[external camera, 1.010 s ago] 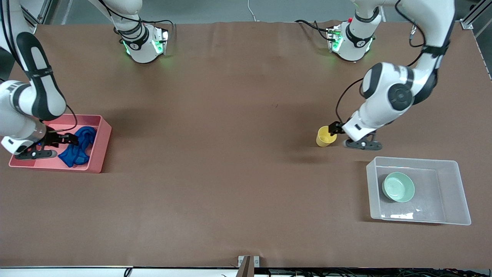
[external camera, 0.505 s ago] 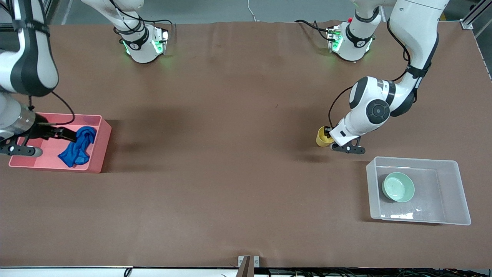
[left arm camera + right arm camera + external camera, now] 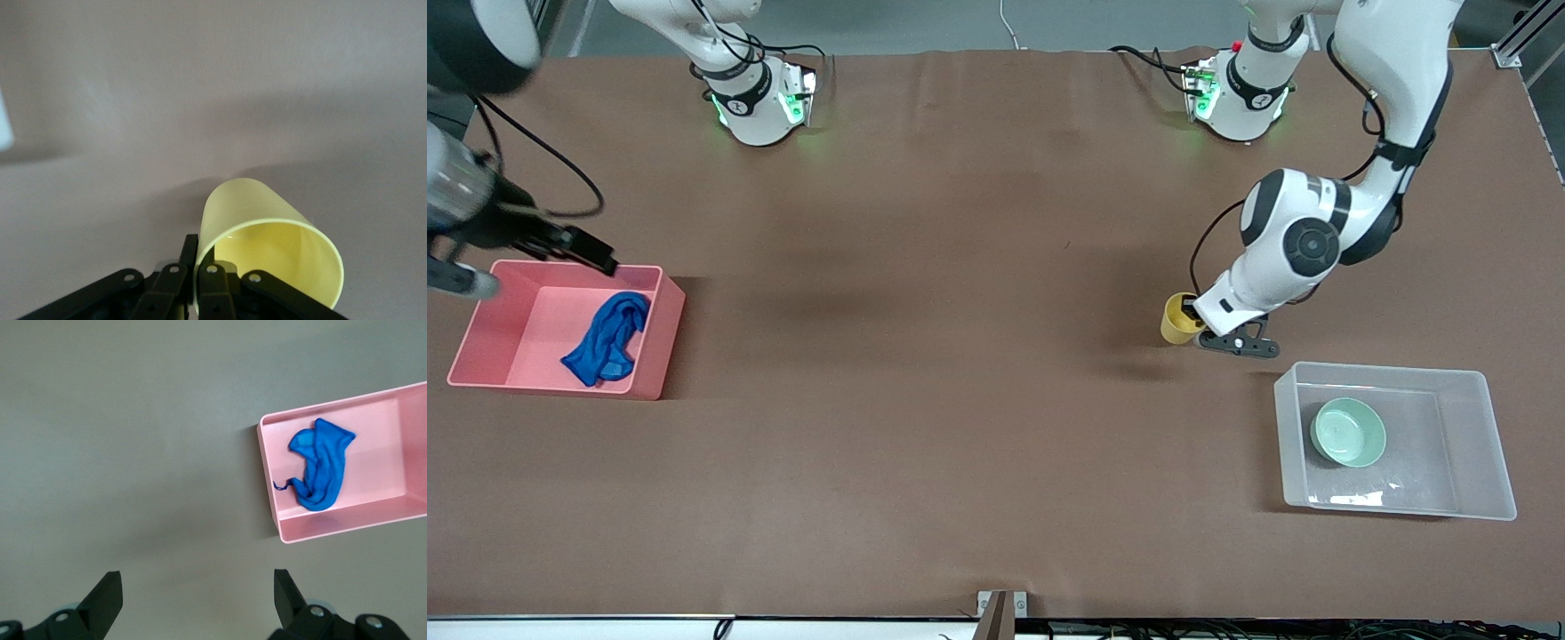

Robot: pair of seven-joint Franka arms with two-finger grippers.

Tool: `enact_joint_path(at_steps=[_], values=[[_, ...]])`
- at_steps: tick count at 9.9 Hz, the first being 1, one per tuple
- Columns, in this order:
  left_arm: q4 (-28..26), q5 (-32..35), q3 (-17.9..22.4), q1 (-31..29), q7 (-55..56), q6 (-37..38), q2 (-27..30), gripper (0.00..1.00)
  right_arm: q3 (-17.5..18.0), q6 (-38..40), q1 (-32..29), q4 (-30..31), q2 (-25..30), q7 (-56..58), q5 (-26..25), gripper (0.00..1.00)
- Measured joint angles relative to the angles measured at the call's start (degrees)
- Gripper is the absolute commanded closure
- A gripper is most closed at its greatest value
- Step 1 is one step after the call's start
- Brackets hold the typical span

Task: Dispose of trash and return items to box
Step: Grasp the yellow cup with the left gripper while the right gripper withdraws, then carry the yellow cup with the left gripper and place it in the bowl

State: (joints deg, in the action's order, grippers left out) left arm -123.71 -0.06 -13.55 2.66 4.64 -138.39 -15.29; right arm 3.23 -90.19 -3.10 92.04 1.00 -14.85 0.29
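Observation:
The robot's left gripper needs to release the yellow cup inside the mint-green bowl (image 3: 1355, 418) in the clear tub.
The blue rag (image 3: 609, 338) lies loose in the pink bin (image 3: 660, 347); it also shows in the right wrist view (image 3: 320, 470). My right gripper (image 3: 600, 256) is open and empty, high over the bin's edge toward the robots' bases; its jaws stand wide apart (image 3: 197, 580). My left gripper (image 3: 1188, 313) is shut on the rim of the yellow cup (image 3: 1176, 324), one finger inside and one outside (image 3: 200, 257). The cup (image 3: 267, 227) is held just off the table. The mint-green bowl (image 3: 1349, 431) sits in the clear tub (image 3: 1472, 444).
The clear tub stands nearer to the front camera than the cup, at the left arm's end of the table. The pink bin (image 3: 333, 527) stands at the right arm's end. Both robot bases stand along the table's back edge.
My right gripper has risen out of the pink bin, leaving the rag lying in it. My left gripper with the cup has shifted slightly toward the clear tub.

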Motion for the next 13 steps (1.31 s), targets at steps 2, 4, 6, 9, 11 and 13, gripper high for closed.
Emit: enact_joint_path(at_steps=[2,4,6,9,11,13], values=[[6.81,0.0,5.23,-0.51,-5.06,3.9,1.02,1.0,-1.14,6.6,-2.27,-5.25,0.04,7.06,0.08,0.0],[18.75,0.0,11.03,-1.08,-12.51,10.65,-2.67,1.0,-1.5,8.48,-5.05,-5.83,-0.17,12.69,0.11,0.0],[30.9,-0.33,15.59,-1.41,-19.61,14.26,-11.05,1.0,-1.06,8.1,-4.53,-5.81,-0.8,13.36,0.16,0.0],[39.42,-5.82,22.63,-1.79,-33.44,16.85,-21.47,0.98,-0.56,7.74,-3.11,-5.81,-1.09,13.29,0.16,0.0],[39.77,-8.14,23.91,-3.27,-38.49,16.93,-24.49,0.95,-0.63,7.7,-3.15,-5.88,-1.09,13.3,0.16,0.0],[39.9,-9.16,23.89,-3.34,-38.56,16.91,-26.09,0.01,-0.79,7.69,-3.39,-5.96,-1.09,13.31,0.19,0.0]])
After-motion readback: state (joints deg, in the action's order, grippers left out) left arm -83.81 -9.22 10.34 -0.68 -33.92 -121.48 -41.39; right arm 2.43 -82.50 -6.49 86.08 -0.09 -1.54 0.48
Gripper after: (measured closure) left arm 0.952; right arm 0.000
